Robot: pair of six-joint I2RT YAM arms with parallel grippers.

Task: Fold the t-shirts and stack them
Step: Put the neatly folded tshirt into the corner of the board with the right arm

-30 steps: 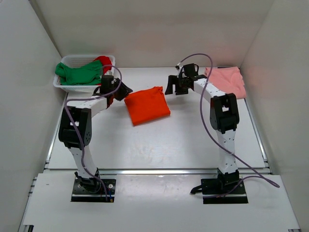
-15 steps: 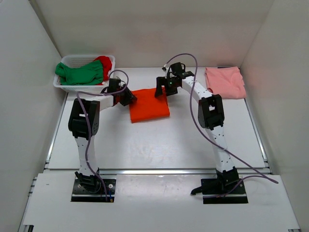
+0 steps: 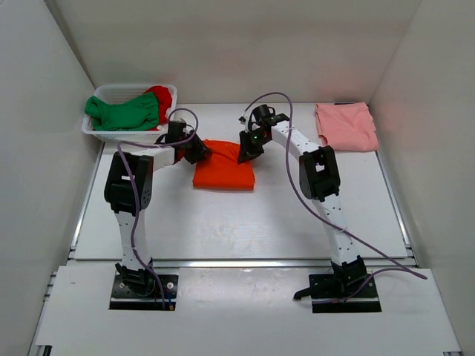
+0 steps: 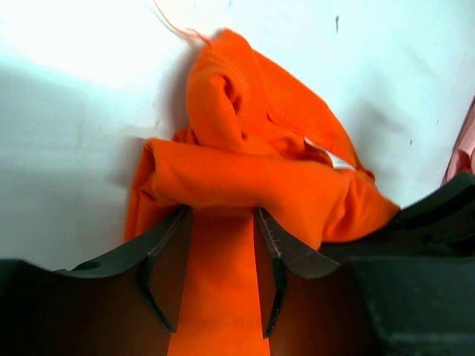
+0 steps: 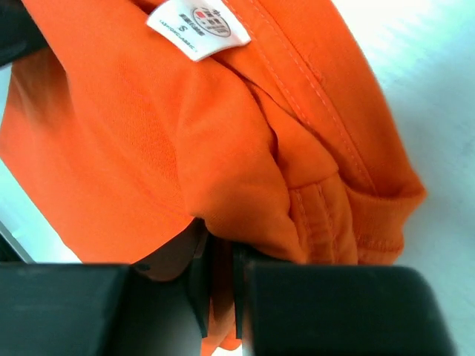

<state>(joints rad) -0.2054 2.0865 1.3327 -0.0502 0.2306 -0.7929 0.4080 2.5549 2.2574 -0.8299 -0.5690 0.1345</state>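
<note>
Next, my right gripper lets go of the bright orange t-shirt squarely on top of the pale salmon pink t-shirt (image 3: pixel 344 124).
The bright orange t-shirt (image 3: pixel 224 172) lies folded at mid-table. My left gripper (image 3: pixel 202 150) is at its far left corner, not gripping it; in the left wrist view the orange cloth (image 4: pixel 245 170) bunches up and runs between the parted fingers of that gripper (image 4: pixel 220 222). My right gripper (image 3: pixel 245 154) is at the far right corner, and the right wrist view shows it (image 5: pixel 221 259) shut on a thin fold of orange shirt (image 5: pixel 133 133) near the white neck label (image 5: pixel 199 26). A pale salmon pink t-shirt (image 3: pixel 345 126) lies flat at the back right. The green (image 3: pixel 122 113) and red (image 3: pixel 158 95) t-shirts sit in the basket.
A white plastic basket (image 3: pixel 111 136) stands at the back left corner, close behind my left arm. White walls enclose the table on three sides. The right arm's purple cable (image 3: pixel 286 141) loops over the right arm, clear of the shirt.
The right gripper swung left from beside the pink shirt to the orange shirt's far right corner and closed on it. The orange shirt turned square and shifted slightly left.
</note>
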